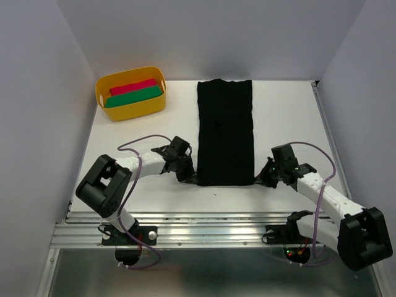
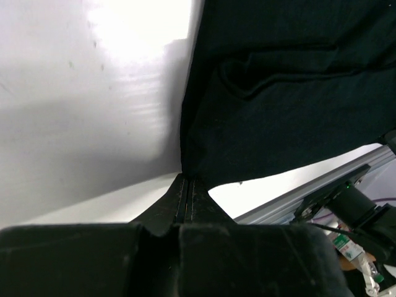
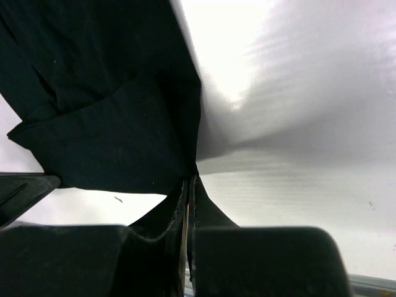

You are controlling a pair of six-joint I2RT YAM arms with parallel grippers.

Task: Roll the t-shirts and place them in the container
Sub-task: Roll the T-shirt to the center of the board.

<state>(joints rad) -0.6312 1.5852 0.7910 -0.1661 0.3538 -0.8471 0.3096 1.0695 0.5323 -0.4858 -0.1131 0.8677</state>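
Observation:
The black t-shirt's near corner is pinched just at its tip by my left gripper, so I should open and take more cloth farther in before rolling (image 1: 205, 182).
A black t-shirt (image 1: 225, 132) lies folded into a long narrow strip down the middle of the white table (image 1: 291, 111). My left gripper (image 1: 193, 176) is shut on the strip's near left corner; in the left wrist view the closed fingertips (image 2: 186, 181) pinch the black cloth (image 2: 284, 93). At the near right corner, my right gripper (image 1: 261, 178) is shut on the cloth too. The right wrist view shows its tips (image 3: 190, 179) meeting at the corner of the t-shirt (image 3: 111, 124).
A yellow tub (image 1: 132, 111) stands at the far left of the table with a red and a green rolled cloth (image 1: 133, 94) inside. Grey walls close in the left, right and back. A metal rail (image 1: 204, 232) runs along the near edge.

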